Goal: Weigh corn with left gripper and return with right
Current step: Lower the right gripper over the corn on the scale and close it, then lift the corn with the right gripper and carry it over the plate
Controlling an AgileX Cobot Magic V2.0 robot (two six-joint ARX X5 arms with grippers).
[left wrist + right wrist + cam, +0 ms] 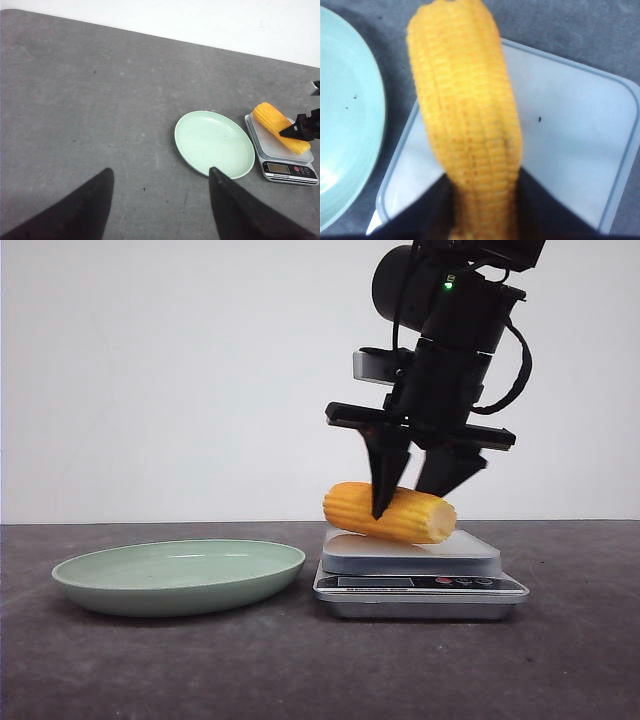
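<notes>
The robot's right gripper needs to set the corn down near the middle of the empty pale green plate (204, 554).
The yellow-orange corn (390, 512) lies tilted across the white platform of the scale (420, 585), its paler cut end to the right. My right gripper (402, 502) comes down from above with one finger on each side of the cob. In the right wrist view the corn (465, 115) fills the gap between the two fingers and my right gripper (482, 175) is shut on it. Whether the cob rests on the scale or hangs just above it I cannot tell. My left gripper (160, 170) is open and empty over the bare table, well away from the corn (280, 127).
A pale green plate (100, 590) sits empty on the grey table just left of the scale. It also shows in the left wrist view (215, 142) beside the scale (282, 155), and in the right wrist view (345, 125) next to the scale's platform (570, 125).
</notes>
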